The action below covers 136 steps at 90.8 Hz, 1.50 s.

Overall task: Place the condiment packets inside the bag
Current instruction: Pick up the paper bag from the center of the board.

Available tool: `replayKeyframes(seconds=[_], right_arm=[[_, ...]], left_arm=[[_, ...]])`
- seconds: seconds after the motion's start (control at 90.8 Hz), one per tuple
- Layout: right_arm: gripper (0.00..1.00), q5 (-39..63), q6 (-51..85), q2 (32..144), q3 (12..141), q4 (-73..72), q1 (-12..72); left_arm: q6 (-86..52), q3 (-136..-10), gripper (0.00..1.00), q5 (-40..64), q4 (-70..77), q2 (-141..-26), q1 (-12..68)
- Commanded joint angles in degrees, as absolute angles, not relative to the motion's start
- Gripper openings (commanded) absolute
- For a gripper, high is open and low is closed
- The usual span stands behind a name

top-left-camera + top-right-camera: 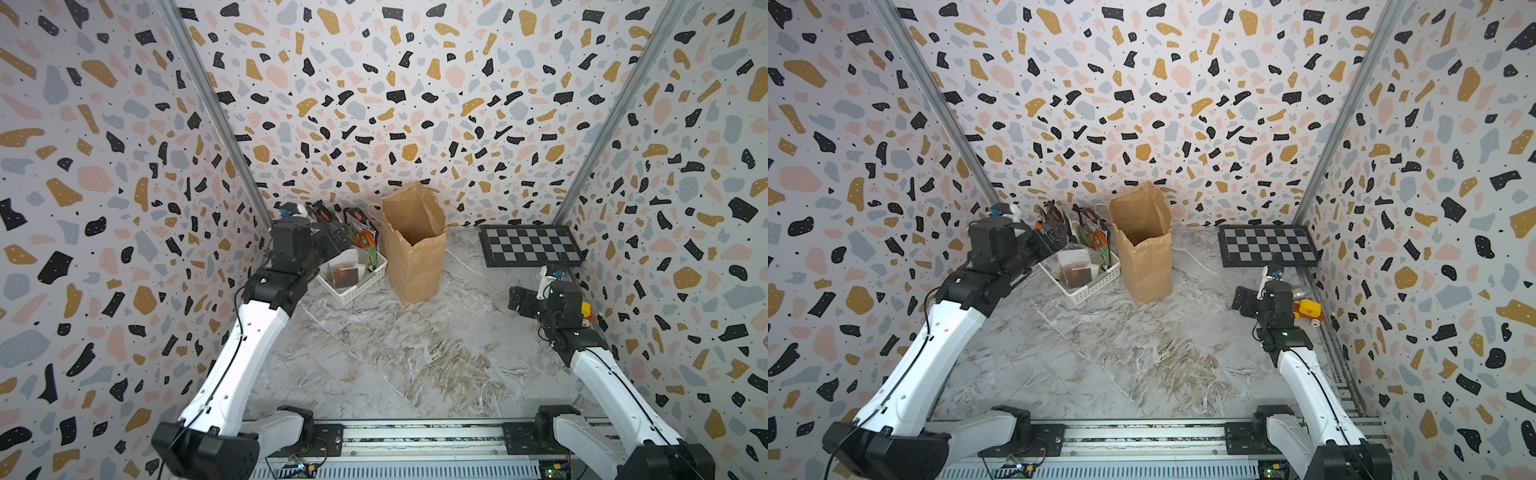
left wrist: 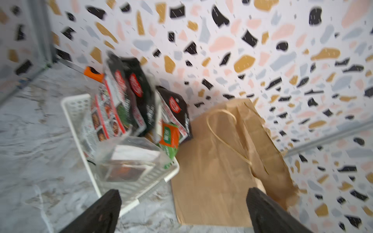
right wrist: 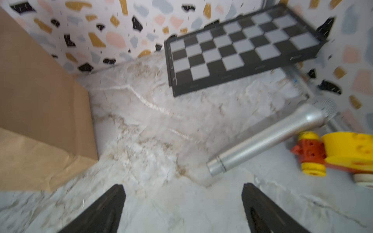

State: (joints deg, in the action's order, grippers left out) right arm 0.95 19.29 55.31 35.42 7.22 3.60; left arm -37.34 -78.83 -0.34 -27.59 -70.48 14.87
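Next, I move my left gripper to the brown paper bag and close it on the bag's basket-side rim [image 1: 396, 232] [image 2: 251, 166], at the near end of its handle.
The tall brown paper bag [image 1: 415, 253] [image 1: 1147, 257] stands open at the back of the table. Left of it, a white lattice basket [image 1: 368, 282] [image 1: 1098, 286] [image 2: 74, 102] holds the condiment packets: black-and-white ones [image 1: 356, 220] [image 1: 1090, 220] [image 2: 137, 94] upright, a green-orange one [image 1: 365, 241] [image 2: 169, 137], and a clear one with brown contents [image 1: 343, 272] [image 2: 129, 161]. My left gripper [image 1: 332, 241] [image 1: 1054, 239] [image 2: 184, 192] hovers open above the basket's left side, holding nothing. My right gripper [image 1: 517, 299] [image 1: 1239, 299] [image 3: 183, 187] is open and empty, low over the table to the right of the bag [image 3: 40, 111].
A black-and-grey chessboard [image 1: 532, 245] [image 3: 242, 46] lies at the back right. A silver tube [image 3: 266, 141] and a yellow-and-red toy [image 1: 1308, 311] [image 3: 343, 155] rest by the right wall, just beyond my right gripper. Patterned walls close in three sides.
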Motion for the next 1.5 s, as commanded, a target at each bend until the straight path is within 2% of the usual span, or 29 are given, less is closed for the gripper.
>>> replayKeyframes(seconds=[0.0,0.286,0.474,0.639,0.782,1.002,1.289,1.487], right_arm=[[0.95,6.9,19.5,56.0,36.6,15.0,4.0],[0.94,10.9,19.9,56.8,35.0,12.7,4.4],[0.93,11.6,19.9,56.5,34.6,12.7,4.5],[0.93,10.8,19.8,55.3,34.3,13.1,4.6],[0.92,10.1,19.9,54.6,33.9,13.1,4.6],[0.92,8.5,20.1,54.2,33.8,13.4,4.6],[0.91,5.9,20.9,53.4,33.1,13.3,4.6],[0.88,11.9,22.4,56.8,33.2,10.6,4.6]], left_arm=[[-37.4,-86.0,1.0,2.8,-41.4,-75.2,19.5],[-36.2,-115.8,0.98,-3.3,-52.7,-98.8,27.6],[-35.6,-134.7,0.84,-4.2,-61.6,-113.9,28.4],[-34.8,-142.9,0.71,-5.4,-64.9,-120.5,28.4],[-34.2,-141.6,0.49,-3.2,-63.5,-120.3,28.5],[-33.6,-135.2,0.0,1.2,-60.2,-115.4,28.5],[-35.3,-117.5,0.0,11.0,-47.9,-98.3,28.6],[-32.6,-104.4,0.0,6.9,-44.5,-81.5,28.6]])
